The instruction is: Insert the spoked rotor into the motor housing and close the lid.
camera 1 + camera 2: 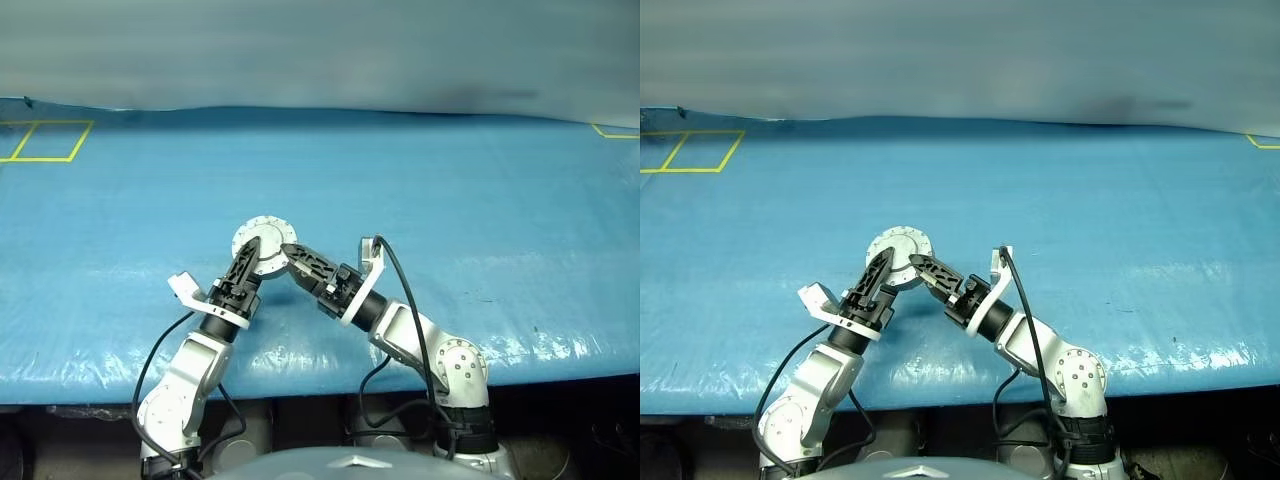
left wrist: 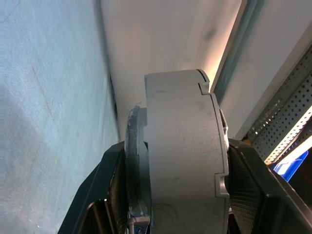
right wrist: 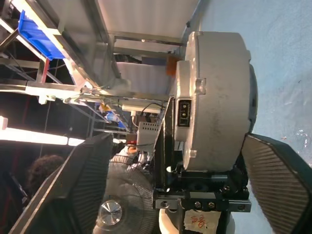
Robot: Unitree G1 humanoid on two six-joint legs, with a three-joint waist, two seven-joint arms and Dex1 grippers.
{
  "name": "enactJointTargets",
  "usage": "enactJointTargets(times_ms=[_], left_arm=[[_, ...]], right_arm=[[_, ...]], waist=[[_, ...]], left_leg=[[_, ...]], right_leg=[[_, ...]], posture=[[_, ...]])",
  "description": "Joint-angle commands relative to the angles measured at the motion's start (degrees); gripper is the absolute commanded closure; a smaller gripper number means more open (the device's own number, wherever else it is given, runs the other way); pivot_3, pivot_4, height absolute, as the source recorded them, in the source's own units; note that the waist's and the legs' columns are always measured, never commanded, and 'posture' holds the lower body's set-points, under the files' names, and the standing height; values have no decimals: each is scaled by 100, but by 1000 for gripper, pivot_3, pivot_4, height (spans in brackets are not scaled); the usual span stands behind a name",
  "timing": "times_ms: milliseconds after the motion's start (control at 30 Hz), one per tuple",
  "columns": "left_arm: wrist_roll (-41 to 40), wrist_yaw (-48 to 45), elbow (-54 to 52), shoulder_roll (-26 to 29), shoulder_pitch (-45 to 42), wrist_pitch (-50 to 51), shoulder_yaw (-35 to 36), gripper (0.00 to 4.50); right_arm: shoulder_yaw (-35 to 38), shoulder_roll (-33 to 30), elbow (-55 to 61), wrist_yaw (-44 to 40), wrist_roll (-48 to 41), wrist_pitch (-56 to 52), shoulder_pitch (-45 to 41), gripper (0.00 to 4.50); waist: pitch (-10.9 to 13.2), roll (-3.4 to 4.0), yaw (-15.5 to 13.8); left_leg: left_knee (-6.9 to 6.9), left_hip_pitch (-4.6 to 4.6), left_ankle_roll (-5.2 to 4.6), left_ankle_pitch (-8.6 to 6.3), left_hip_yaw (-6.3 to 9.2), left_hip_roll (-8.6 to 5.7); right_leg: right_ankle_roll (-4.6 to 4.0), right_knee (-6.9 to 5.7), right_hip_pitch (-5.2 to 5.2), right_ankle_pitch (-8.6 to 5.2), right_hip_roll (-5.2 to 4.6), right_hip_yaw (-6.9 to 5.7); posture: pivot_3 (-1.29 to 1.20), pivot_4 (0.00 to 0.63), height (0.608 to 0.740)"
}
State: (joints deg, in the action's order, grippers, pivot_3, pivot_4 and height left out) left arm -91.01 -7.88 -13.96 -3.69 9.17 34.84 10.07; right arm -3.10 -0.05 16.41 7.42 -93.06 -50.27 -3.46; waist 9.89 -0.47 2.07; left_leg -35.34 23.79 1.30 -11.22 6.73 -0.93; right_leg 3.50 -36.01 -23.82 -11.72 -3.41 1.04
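The motor housing, now held just above the blue table, will be let go by my left gripper on the blue tarp point(image 1: 238, 190), a little beyond the gripper's fingers, toward the far edge of the tarp.
The motor housing point(image 1: 262, 240), a round grey shell, is held flat just above the blue table with its grey face and ring of bolts turned up. The lid point(image 2: 139, 161) lies shut against it. The spoked rotor is hidden. My left gripper point(image 1: 250, 256) comes from the lower left and is shut on the motor housing point(image 2: 183, 156), one finger point(image 2: 100, 195) on each flat side. My right gripper point(image 1: 290, 252) reaches in from the right and is open. Its fingers point(image 3: 278, 185) stand wide of the housing point(image 3: 214, 97) without touching it.
A blue tarp point(image 1: 480, 200) covers the table, and its front edge point(image 1: 520, 365) runs just before my arms. Yellow tape squares point(image 1: 45, 140) mark the far left, and more tape point(image 1: 615, 132) the far right. Beyond the table are a fan point(image 3: 117, 204) and shelving point(image 3: 53, 53).
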Motion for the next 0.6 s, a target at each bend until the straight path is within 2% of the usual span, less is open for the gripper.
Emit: enactJointTargets(times_ms=[33, 133, 333, 600], left_arm=[[-23, 23, -134, -137, -167, -59, -34, 2080], [63, 116, -16, -93, -386, -129, 33, 2080], [442, 398, 386, 61, -1093, -275, 228, 2080], [1141, 490, 1588, 373, -2319, -646, 807, 2080]], right_arm=[[-24, -146, 320, -320, 128, 42, 121, 0], [30, -400, 475, -823, 656, 191, 367, 0], [-353, -1159, 888, -1977, 2717, 896, 814, 0], [-855, -1151, 753, -2044, 5712, 2888, 1291, 0]], waist=[[0, 0, -2], [0, 0, -14], [-1, -2, -46], [1, -7, -75]], left_leg=[[0, 0, 0, 0, 0, 0], [-2, 1, 0, 0, 0, -1], [-16, 0, 0, 0, 0, -2], [-20, 0, 1, 0, -1, -3]], right_leg=[[0, 0, 0, 0, 0, 0], [0, 0, 0, 0, 0, 0], [2, 0, 8, 1, 1, -1], [9, -3, 9, 5, 3, -1]], posture=[[0, 150, 740], [0, 150, 740], [0, 150, 740], [0, 150, 740]])
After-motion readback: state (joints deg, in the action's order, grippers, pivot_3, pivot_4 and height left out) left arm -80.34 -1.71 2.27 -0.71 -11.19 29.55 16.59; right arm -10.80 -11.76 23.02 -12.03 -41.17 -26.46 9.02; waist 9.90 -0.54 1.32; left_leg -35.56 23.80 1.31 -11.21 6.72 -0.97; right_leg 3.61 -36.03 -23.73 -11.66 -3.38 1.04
